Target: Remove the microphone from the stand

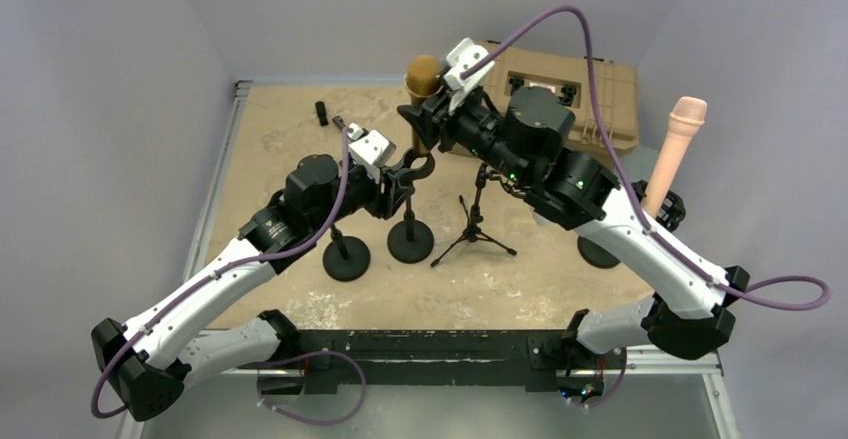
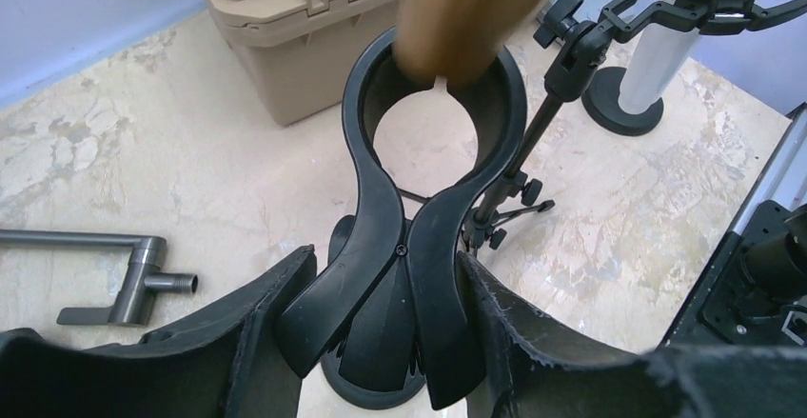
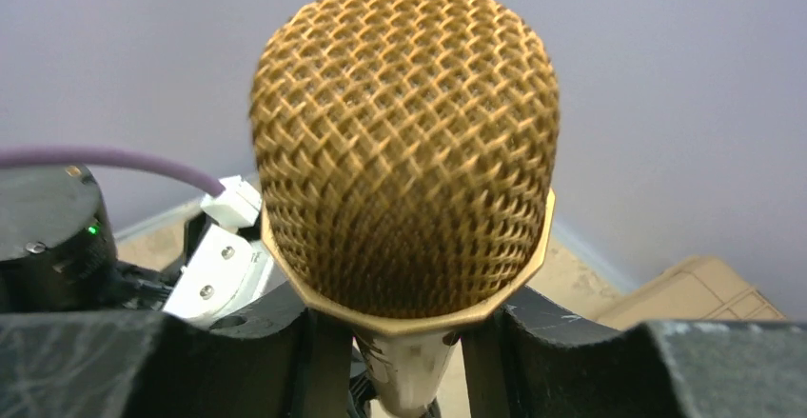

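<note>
My right gripper will let go of the gold microphone in my left gripper's fingers (image 1: 343,171), above the other round-based stand.
The gold mesh-headed microphone (image 1: 423,77) (image 3: 404,142) stands upright over the middle of the table. My right gripper (image 1: 432,117) (image 3: 404,356) is shut on its gold neck just under the head. Its blurred brown lower end (image 2: 466,9) sits at the far rim of the black clip (image 2: 433,151) (image 1: 420,167), and the table shows through the clip's ring. That clip tops the stand with a round base (image 1: 410,241). My left gripper (image 1: 400,181) (image 2: 385,328) is shut on the clip's two levers, one finger (image 2: 238,342) against each side.
A second round-based stand (image 1: 346,257) and a small tripod (image 1: 475,231) stand close by. A pink microphone (image 1: 680,139) in a shock mount is at the right. A tan case (image 1: 570,89) lies at the back. A grey metal tap (image 2: 114,266) lies on the left of the table.
</note>
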You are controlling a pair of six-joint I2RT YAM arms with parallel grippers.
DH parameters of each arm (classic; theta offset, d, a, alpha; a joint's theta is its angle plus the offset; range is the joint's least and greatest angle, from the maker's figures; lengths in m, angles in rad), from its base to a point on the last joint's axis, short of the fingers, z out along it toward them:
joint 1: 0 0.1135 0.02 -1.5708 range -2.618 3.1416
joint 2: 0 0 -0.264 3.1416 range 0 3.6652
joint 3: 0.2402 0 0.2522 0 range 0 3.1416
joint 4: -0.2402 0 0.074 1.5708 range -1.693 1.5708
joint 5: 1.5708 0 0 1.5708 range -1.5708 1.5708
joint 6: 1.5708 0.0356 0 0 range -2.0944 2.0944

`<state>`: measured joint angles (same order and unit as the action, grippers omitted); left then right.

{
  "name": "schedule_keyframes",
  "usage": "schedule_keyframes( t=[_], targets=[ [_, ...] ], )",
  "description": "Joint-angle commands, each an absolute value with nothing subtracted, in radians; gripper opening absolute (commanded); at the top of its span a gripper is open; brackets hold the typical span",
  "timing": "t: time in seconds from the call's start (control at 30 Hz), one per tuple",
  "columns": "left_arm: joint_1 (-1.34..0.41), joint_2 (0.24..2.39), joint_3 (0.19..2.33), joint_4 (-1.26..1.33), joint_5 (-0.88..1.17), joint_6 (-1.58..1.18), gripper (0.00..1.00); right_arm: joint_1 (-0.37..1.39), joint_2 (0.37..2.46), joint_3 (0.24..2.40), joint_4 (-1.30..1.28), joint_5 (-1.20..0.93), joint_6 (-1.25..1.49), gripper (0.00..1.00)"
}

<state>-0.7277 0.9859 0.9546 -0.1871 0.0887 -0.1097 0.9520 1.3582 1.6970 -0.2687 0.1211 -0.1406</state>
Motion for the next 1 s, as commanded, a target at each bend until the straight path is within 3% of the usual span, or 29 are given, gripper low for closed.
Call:
schedule_keyframes(
  t=[0.0, 0.37, 0.97],
  targets=[
    [-0.729, 0.954, 0.953, -0.184, 0.096, -0.129, 0.14, 0.940, 1.243, 1.758, -0.165, 0.192, -0.106, 0.00],
    [-0.728, 0.927, 0.994, -0.240, 0.107, -0.155, 0.97, 0.940, 1.166, 1.704, -0.235, 0.107, 0.022, 0.00],
    [-0.727, 0.836, 1.399, -0.676, 0.067, -0.330, 1.00, 0.940, 1.242, 1.755, -0.355, 0.050, 0.298, 0.00]
  ],
)
